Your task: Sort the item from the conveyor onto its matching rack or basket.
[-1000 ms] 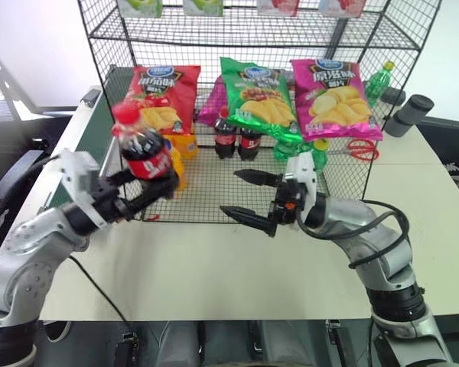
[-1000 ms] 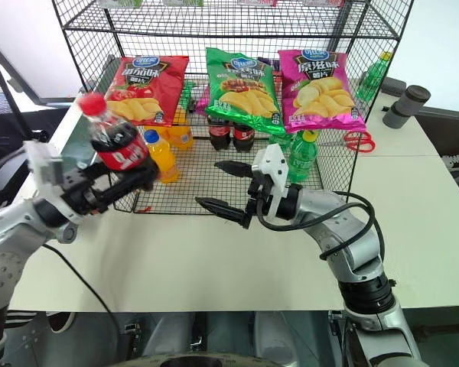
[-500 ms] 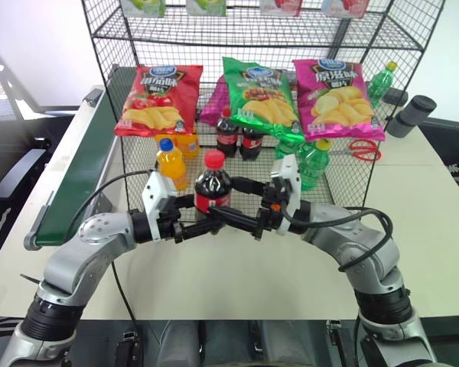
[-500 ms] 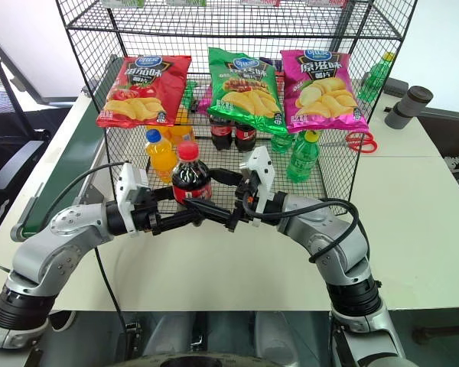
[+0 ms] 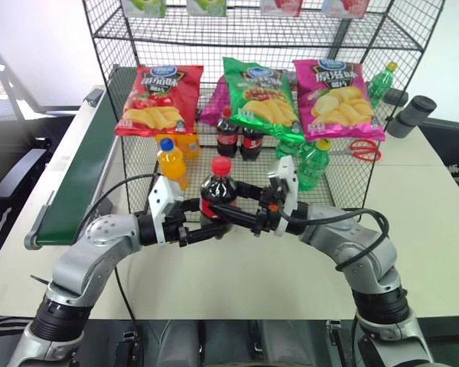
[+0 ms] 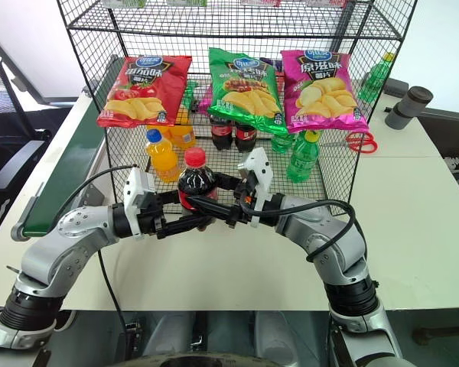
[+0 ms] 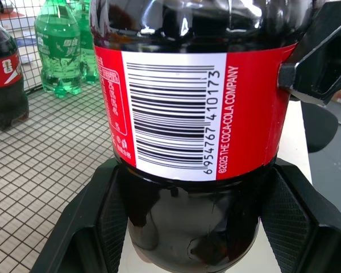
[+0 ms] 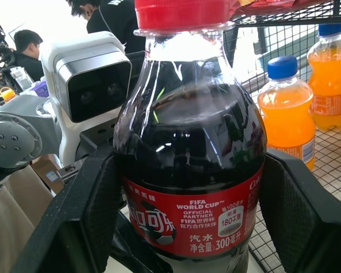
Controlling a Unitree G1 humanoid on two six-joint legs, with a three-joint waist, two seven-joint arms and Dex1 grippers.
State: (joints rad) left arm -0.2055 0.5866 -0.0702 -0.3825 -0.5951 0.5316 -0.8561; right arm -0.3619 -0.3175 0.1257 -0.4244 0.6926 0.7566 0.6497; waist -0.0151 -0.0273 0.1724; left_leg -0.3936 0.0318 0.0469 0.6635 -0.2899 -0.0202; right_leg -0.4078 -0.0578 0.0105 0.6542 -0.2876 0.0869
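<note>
The mesh bottom tray (image 5: 245,191) has two cola bottles on it, behind the drop spot. Next, my right gripper lets go of the cola bottle in front of them.
The cola bottle (image 5: 217,194), red-capped and red-labelled, stands upright in the air in front of the black wire rack's mesh bottom tray (image 5: 340,182). My left gripper (image 5: 205,229) is shut low on its body, fingers (image 7: 96,219) pressed on either side below the label. My right gripper (image 5: 231,211) comes in from the right and is shut on it at label height, with its fingers (image 8: 94,213) against the bottle (image 8: 190,165). The dark green conveyor (image 5: 80,183) runs along the left, with nothing on its visible belt.
Three chip bags (image 5: 258,95) lie on the slanted tier. In the tray stand orange-drink bottles (image 5: 170,162), two cola bottles (image 5: 237,136) and two green bottles (image 5: 314,164). Red scissors (image 5: 357,149) and grey cylinders (image 5: 409,115) lie at right. People stand behind (image 8: 111,17).
My left arm swung the bottle from a tilted hold at the left to upright in the middle, between the right gripper's open fingers. The right gripper has now shut on it.
</note>
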